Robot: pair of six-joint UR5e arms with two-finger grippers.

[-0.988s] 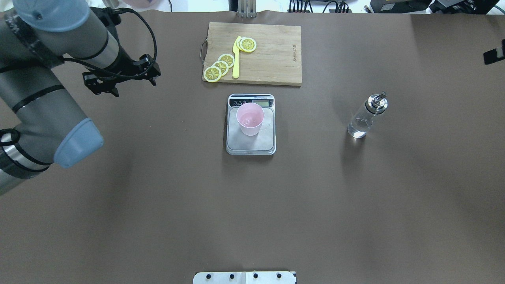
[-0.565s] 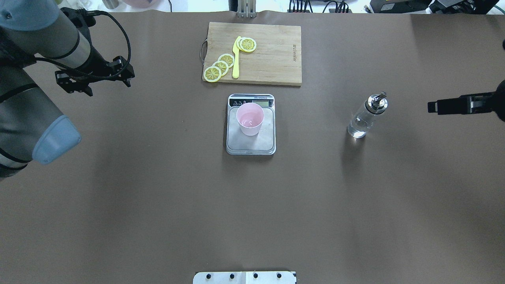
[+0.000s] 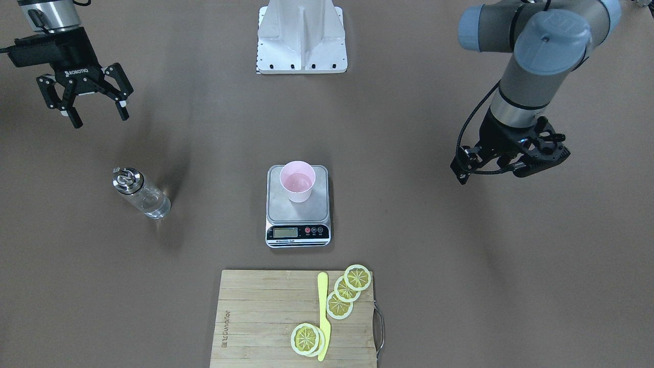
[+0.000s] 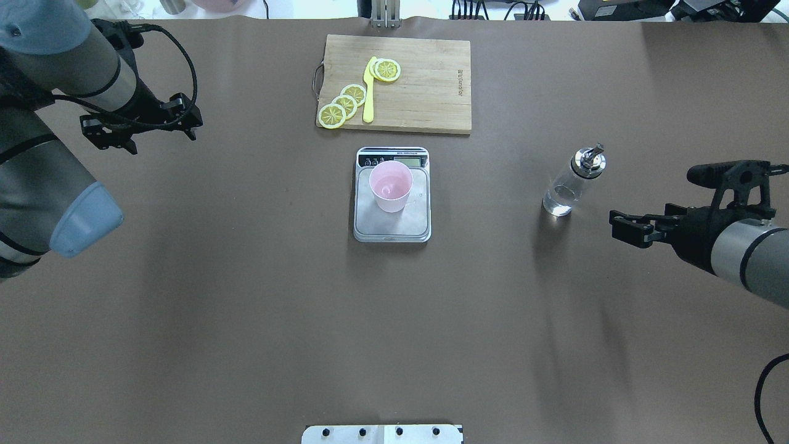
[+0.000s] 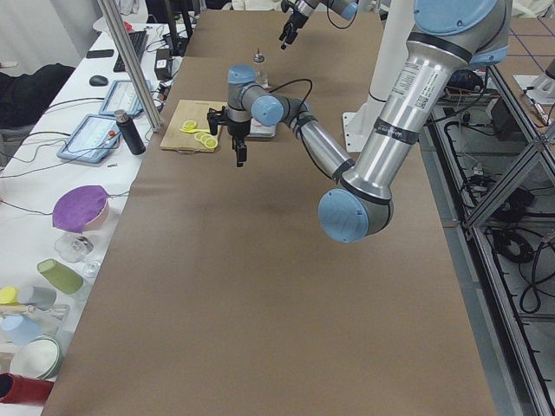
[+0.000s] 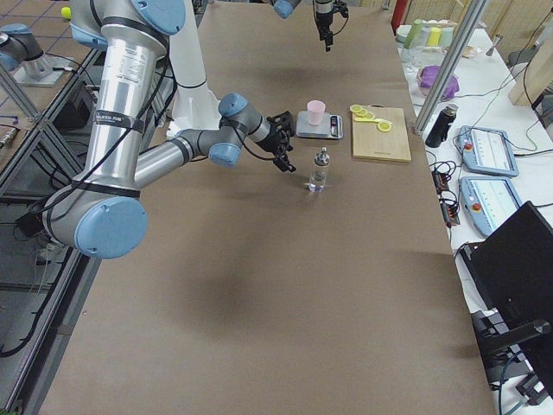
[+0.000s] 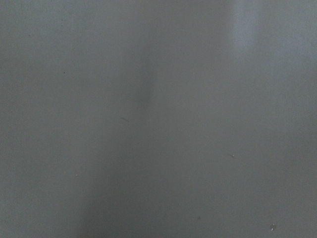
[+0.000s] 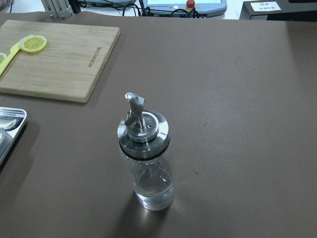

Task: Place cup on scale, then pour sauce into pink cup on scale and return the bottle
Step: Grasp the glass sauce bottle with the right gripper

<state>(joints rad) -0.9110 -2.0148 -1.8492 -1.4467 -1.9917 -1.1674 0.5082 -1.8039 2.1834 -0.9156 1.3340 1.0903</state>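
Observation:
My right gripper is going to close on the bottle's clear glass body (image 3: 143, 194) (image 8: 150, 169), just below its metal top, to pick the bottle up.
The pale pink cup (image 4: 391, 187) stands upright on the steel platform of the scale (image 4: 408, 226), seen also in the front view (image 3: 297, 181). The clear glass bottle (image 4: 570, 185) with its metal spout stands on the table to the scale's right, with clear sauce in its lower part (image 8: 147, 171). My right gripper (image 4: 652, 197) is open and empty, a short way to the right of the bottle, and shows in the front view (image 3: 99, 117). My left gripper (image 4: 162, 140) is open and empty, far left of the scale. The left wrist view shows only bare table.
A wooden cutting board (image 4: 431, 86) with lemon slices (image 4: 345, 102) and a yellow knife (image 4: 369, 92) lies behind the scale. The robot's base plate (image 4: 382, 434) is at the near table edge.
My left arm has drawn back to the left, away from the scale. My right gripper has come in from the right edge and moved closer to the bottle.

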